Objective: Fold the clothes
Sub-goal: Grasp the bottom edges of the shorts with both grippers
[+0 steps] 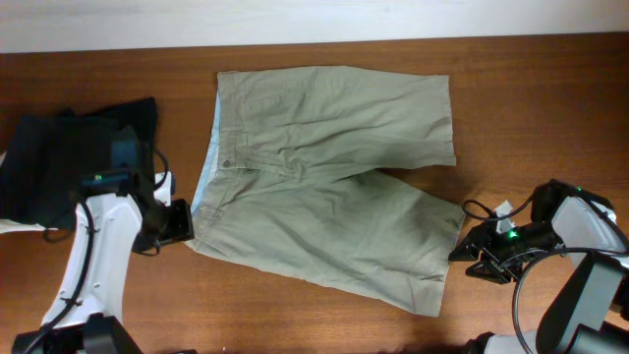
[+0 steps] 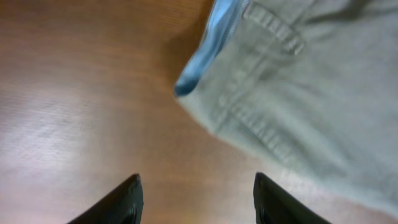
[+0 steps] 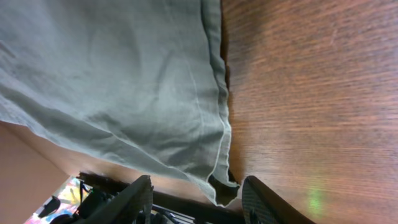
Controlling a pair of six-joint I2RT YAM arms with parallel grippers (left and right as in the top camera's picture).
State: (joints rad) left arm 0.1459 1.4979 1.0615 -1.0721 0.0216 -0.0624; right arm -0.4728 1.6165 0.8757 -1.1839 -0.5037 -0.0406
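Observation:
My right gripper will grip the near corner (image 1: pixel 433 311) (image 3: pixel 222 198) of the near leg's hem on the khaki shorts.
The khaki shorts (image 1: pixel 324 187) lie spread flat on the wooden table, waistband with pale blue lining to the left, two legs pointing right. My left gripper (image 1: pixel 182 222) is open and empty just left of the waistband's near corner; in the left wrist view (image 2: pixel 196 186) its fingers hang over bare wood with the blue-lined corner (image 2: pixel 205 56) ahead. My right gripper (image 1: pixel 470 254) is open beside the near leg's hem; in the right wrist view (image 3: pixel 196 193) the hem corner (image 3: pixel 224 186) lies between the fingers, which are apart.
Dark folded garments (image 1: pixel 69 157) lie at the left edge of the table, behind the left arm. A white wall strip runs along the far edge (image 1: pixel 314 20). The table's near edge is close to the right gripper (image 3: pixel 174 202).

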